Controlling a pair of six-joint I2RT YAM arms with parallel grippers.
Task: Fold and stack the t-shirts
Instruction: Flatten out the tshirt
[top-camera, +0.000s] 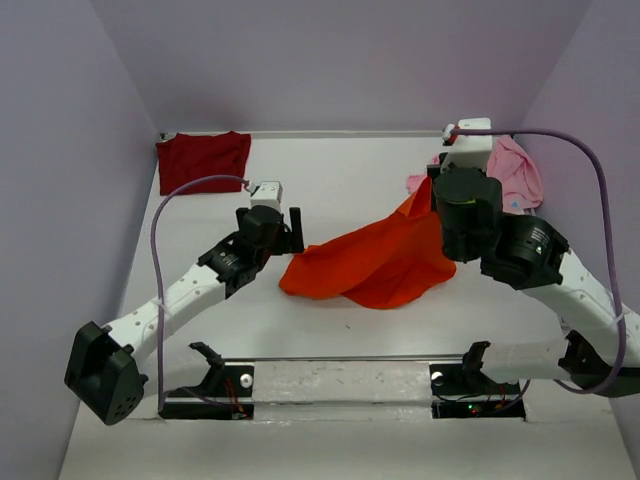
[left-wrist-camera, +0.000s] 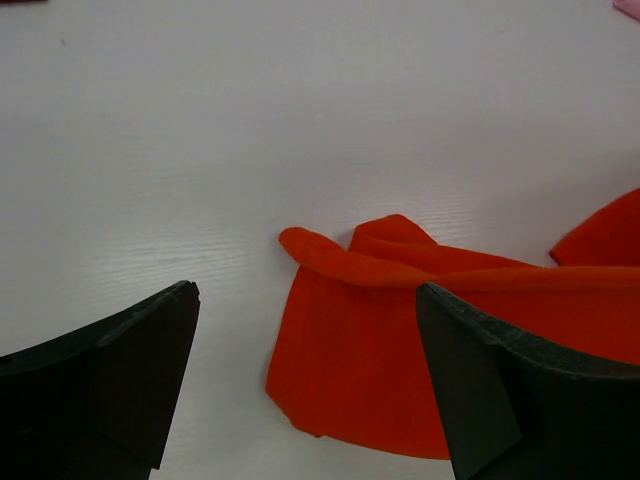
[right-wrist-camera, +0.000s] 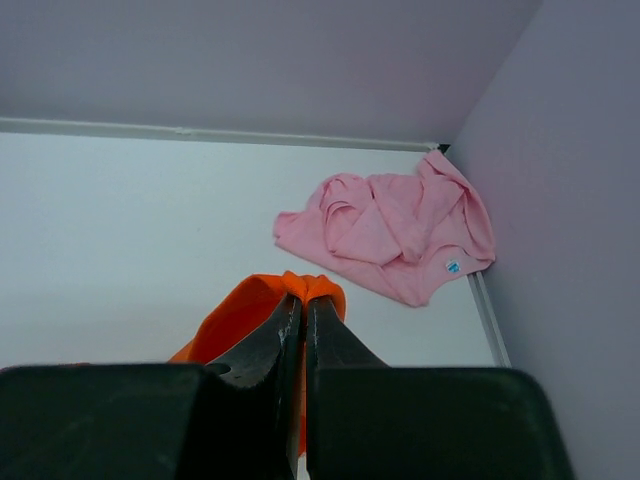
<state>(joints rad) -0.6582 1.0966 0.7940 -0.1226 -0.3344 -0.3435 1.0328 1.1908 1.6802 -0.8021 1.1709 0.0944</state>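
Observation:
My left gripper should pinch the orange t-shirt's loose corner (left-wrist-camera: 300, 241), as only my right gripper holds the crumpled orange t-shirt, before both grippers lift and spread it.
The orange t-shirt (top-camera: 375, 262) lies crumpled at the table's middle, its right end lifted. My right gripper (right-wrist-camera: 304, 302) is shut on a bunched edge of the orange t-shirt (right-wrist-camera: 312, 287) and holds it above the table. My left gripper (left-wrist-camera: 305, 375) is open and empty, just above the table at the shirt's left end (left-wrist-camera: 360, 350), with one finger (left-wrist-camera: 130, 350) over bare table and the other over cloth. The maroon t-shirt (top-camera: 203, 158) lies folded at the far left corner. The pink t-shirt (right-wrist-camera: 395, 232) lies crumpled at the far right corner, also in the top view (top-camera: 515, 172).
Lilac walls (top-camera: 60, 150) close the white table (top-camera: 340, 180) on the left, back and right. A purple cable (top-camera: 590, 170) loops over the right arm. The arm bases and a rail (top-camera: 340, 385) sit at the near edge.

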